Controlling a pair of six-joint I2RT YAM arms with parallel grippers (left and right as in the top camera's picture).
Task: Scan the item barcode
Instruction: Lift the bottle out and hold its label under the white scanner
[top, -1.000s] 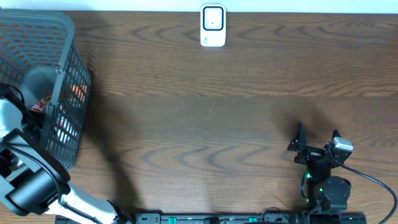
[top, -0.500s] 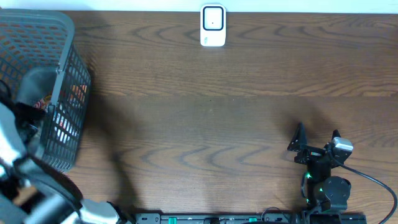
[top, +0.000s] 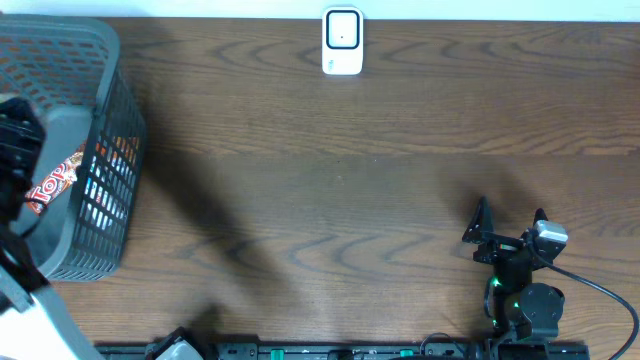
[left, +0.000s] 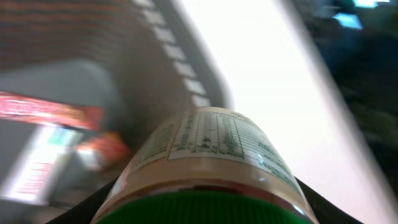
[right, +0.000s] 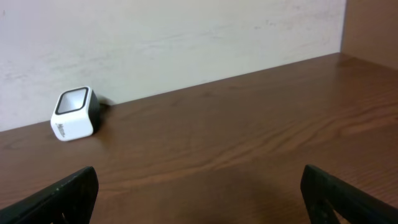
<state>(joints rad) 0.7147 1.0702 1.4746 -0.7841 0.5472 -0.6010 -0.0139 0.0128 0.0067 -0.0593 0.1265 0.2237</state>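
Note:
The jar will go from my left gripper onto the wooden table (top: 298, 186), in front of the white barcode scanner, slightly toward the basket.
My left gripper (left: 208, 208) is shut on the item, a jar with a green lid (left: 205, 210) and a pale printed label (left: 214, 137); black fingers (left: 93, 205) flank it. From overhead, this gripper (top: 18, 140) hangs over the grey basket (top: 112, 120) at the far left, with a red-lettered packet (top: 52, 182) beside it. The white barcode scanner (top: 342, 42) stands at the table's far edge, also seen in the right wrist view (right: 74, 114). My right gripper (top: 510, 222) rests open and empty near the front right (right: 205, 193).
The basket wall (left: 165, 37) passes blurred behind the jar, with a red packet (left: 43, 109) and other goods inside. A black cable (top: 590, 285) runs from the right arm's base. Brown wooden table (top: 330, 200) lies between basket and right arm.
My left arm has risen out of the basket with the jar, and a red-lettered packet now shows in the basket. The right arm has not moved.

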